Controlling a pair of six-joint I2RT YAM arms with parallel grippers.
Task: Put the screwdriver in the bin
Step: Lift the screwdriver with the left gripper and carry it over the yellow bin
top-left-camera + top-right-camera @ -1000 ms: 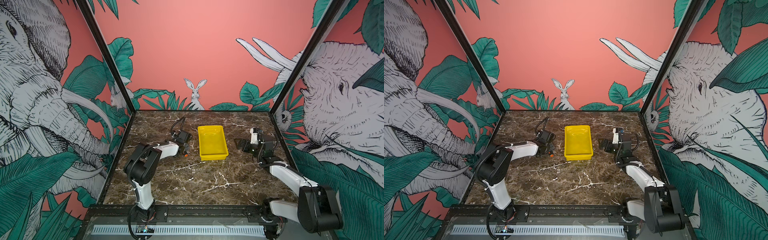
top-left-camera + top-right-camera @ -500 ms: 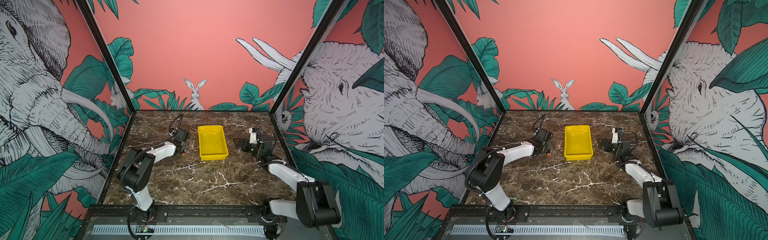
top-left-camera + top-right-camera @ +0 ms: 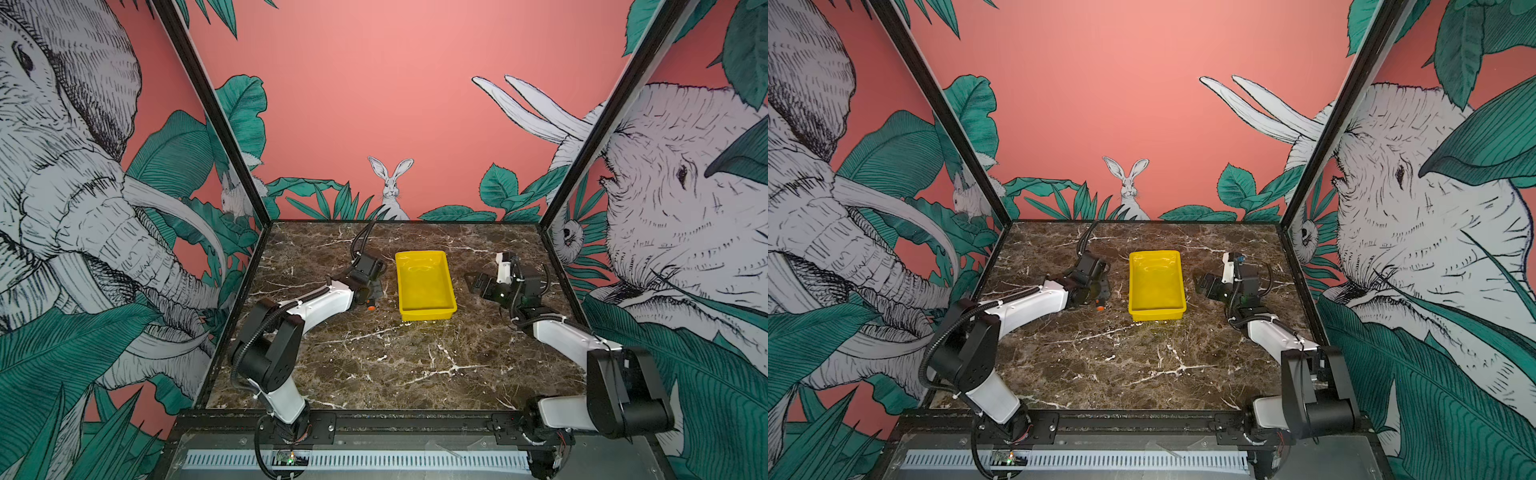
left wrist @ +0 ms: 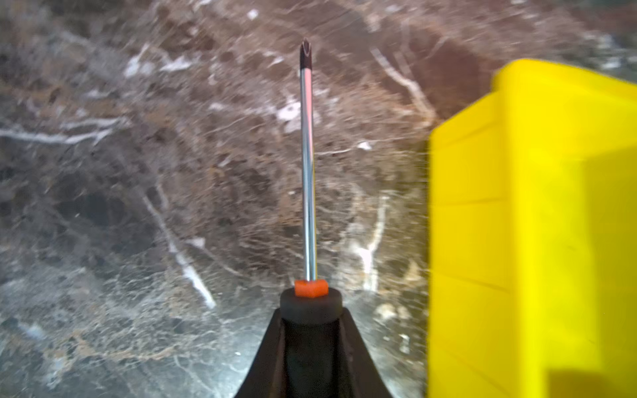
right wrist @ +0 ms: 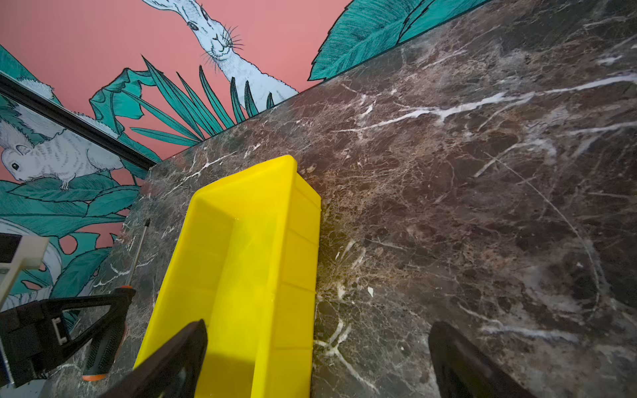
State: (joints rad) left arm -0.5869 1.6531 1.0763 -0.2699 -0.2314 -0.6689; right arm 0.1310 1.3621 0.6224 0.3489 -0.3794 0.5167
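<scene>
The robot's left gripper should release the screwdriver at a slant on the yellow bin's bottom (image 3: pixel 424 284), with the screwdriver's tip toward a far corner. The screwdriver is now held low by the marble.
The screwdriver (image 4: pixel 307 172) has a black handle, an orange collar and a bright metal shaft. My left gripper (image 4: pixel 310 320) is shut on its handle, and the shaft points straight out ahead of the jaws. In both top views the left gripper (image 3: pixel 368 291) (image 3: pixel 1094 289) is just left of the yellow bin (image 3: pixel 428 314) (image 3: pixel 1158 314), and the screwdriver's orange end cap (image 3: pixel 371 308) (image 3: pixel 1099 308) shows below it. The screwdriver (image 5: pixel 103 344) is held in the air, clear of the marble. The bin (image 5: pixel 300 241) holds nothing. My right gripper (image 5: pixel 317 358) (image 3: pixel 478 284) stands open at the bin's right side.
The dark marble table (image 3: pixel 395 365) is closed in by a pink back wall (image 3: pixel 374 104) and patterned side walls with black corner posts (image 3: pixel 216 124). A black rail (image 3: pixel 395 419) runs along the front edge and carries both arm bases.
The left arm's elbow has swung to the left while its gripper stays shut on the screwdriver beside the bin. The right arm's elbow has moved toward the back, while its gripper has hardly moved.
</scene>
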